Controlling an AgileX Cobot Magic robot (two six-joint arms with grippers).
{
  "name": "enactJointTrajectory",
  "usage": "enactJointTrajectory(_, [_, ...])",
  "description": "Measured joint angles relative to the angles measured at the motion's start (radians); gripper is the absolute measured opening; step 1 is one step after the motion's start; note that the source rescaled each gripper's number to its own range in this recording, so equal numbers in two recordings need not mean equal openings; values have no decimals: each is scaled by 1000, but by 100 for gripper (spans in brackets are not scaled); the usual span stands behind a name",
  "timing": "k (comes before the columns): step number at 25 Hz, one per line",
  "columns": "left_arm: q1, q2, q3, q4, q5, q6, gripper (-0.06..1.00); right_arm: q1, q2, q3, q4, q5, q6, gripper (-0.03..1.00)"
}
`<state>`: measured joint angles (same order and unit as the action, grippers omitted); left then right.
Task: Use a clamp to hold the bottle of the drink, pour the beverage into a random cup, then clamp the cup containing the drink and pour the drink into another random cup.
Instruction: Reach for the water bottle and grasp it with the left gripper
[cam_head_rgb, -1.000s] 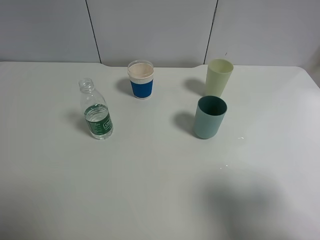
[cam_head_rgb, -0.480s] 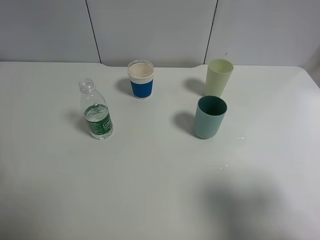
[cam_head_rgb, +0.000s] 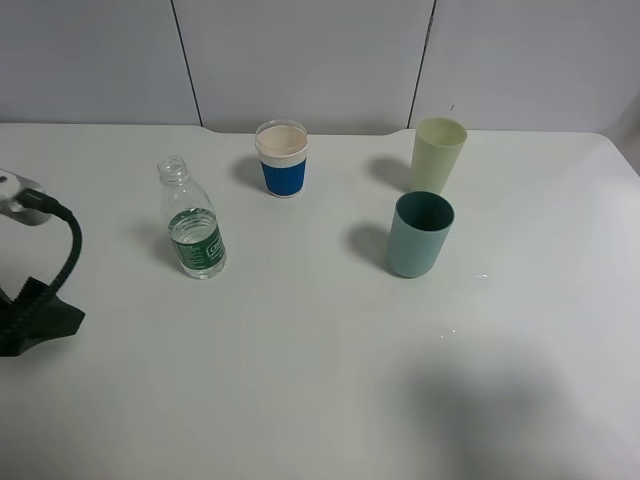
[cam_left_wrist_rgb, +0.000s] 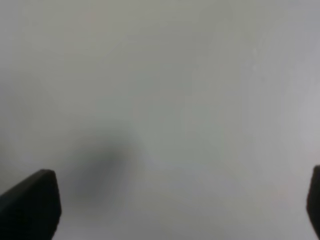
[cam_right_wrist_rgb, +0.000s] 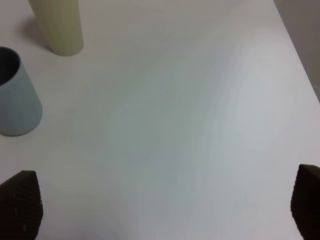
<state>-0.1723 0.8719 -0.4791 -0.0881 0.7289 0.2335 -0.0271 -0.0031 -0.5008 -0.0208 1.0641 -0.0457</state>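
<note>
Next, my left gripper goes to the clear bottle's green label (cam_head_rgb: 197, 238) and closes there, below the bottle's open neck.
A clear bottle (cam_head_rgb: 192, 222) with a green label and no cap stands upright at the left of the white table (cam_head_rgb: 300, 380). It holds some liquid. A blue paper cup (cam_head_rgb: 282, 160) stands at the back, a pale yellow cup (cam_head_rgb: 438, 153) at the back right and a teal cup (cam_head_rgb: 419, 236) in front of it. My left arm (cam_head_rgb: 35, 318) shows at the left edge, well left of the bottle. My left gripper (cam_left_wrist_rgb: 175, 202) is open over bare table. My right gripper (cam_right_wrist_rgb: 162, 200) is open, with the teal cup (cam_right_wrist_rgb: 15, 97) and pale cup (cam_right_wrist_rgb: 57, 25) beyond one finger.
A grey panelled wall (cam_head_rgb: 320, 60) runs behind the table. The table's right edge (cam_right_wrist_rgb: 300, 60) shows in the right wrist view. A black cable (cam_head_rgb: 68, 250) loops above the left arm.
My left arm has come into the exterior view at the left edge. The bottle and the three cups have not moved.
</note>
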Motion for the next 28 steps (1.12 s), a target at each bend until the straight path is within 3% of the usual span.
enactJointTrajectory(7, [-95,148,120,-88,-282,-16,100,0,0,0,0,0,0,100])
enactJointTrajectory(11, [-128,185,153,-125,-362,-16,100,0,0,0,0,0,0,100])
enactJointTrajectory(18, [-259,306,246,-222,-684,-16,100,0,0,0,0,0,0,100])
enactJointTrajectory(20, [-303,356,277,-229,-821,-16,100,0,0,0,0,0,0,100])
enactJointTrajectory(24, [-327,416,302,-228,-978,-16,100,0,0,0,0,0,0,100])
enactJointTrajectory(26, [-329,513,308,-158,-1196,-47,100,0,0,0,0,0,0,100])
enactJointTrajectory(28, [-329,551,308,-120,-1275,-88,100,0,0,0,0,0,0,100])
